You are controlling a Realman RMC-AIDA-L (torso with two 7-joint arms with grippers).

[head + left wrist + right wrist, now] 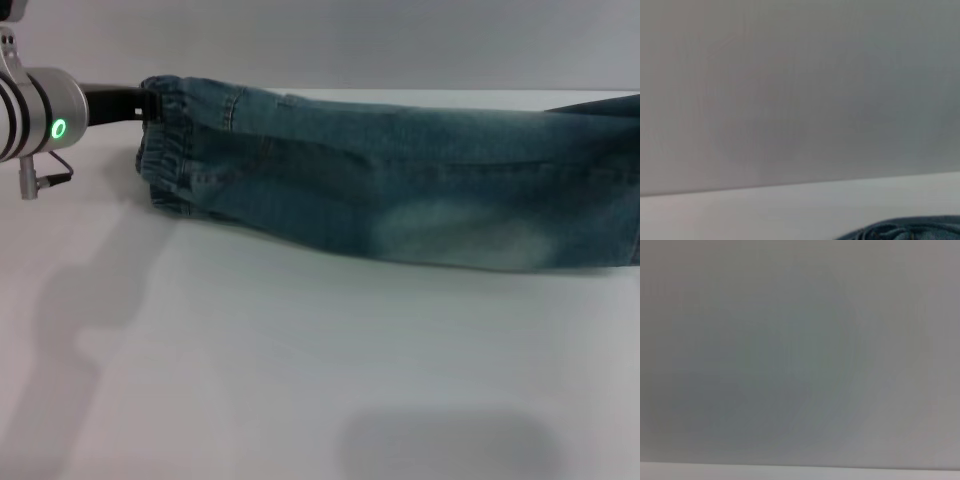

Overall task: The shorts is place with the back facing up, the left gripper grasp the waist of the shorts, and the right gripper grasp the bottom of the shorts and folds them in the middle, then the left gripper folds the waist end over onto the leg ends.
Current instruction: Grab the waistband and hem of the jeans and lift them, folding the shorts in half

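Next, my right gripper releases the bottom of the trousers, which are still held partly raised over the white table, on the folded denim (620, 188) next to the pale faded patch.
The blue denim trousers (400, 190) are folded lengthwise in a long band, still held partly raised over the white table (300, 380). The gathered waist of the trousers (165, 150) is at the left. The leg ends (634, 215) reach the right border of the head view, with pale faded patches near them. My left gripper (150, 105), black on a silver arm with a green dot, meets the far corner of the waistband and looks shut on it. In the left wrist view a strip of denim (910, 230) shows at the lower edge. My right gripper is out of view.
A plain grey wall (350, 40) stands behind the table. The right wrist view shows only this wall (800, 350) and a thin strip of table (800, 474). Soft shadows lie on the tabletop in front of the trousers.
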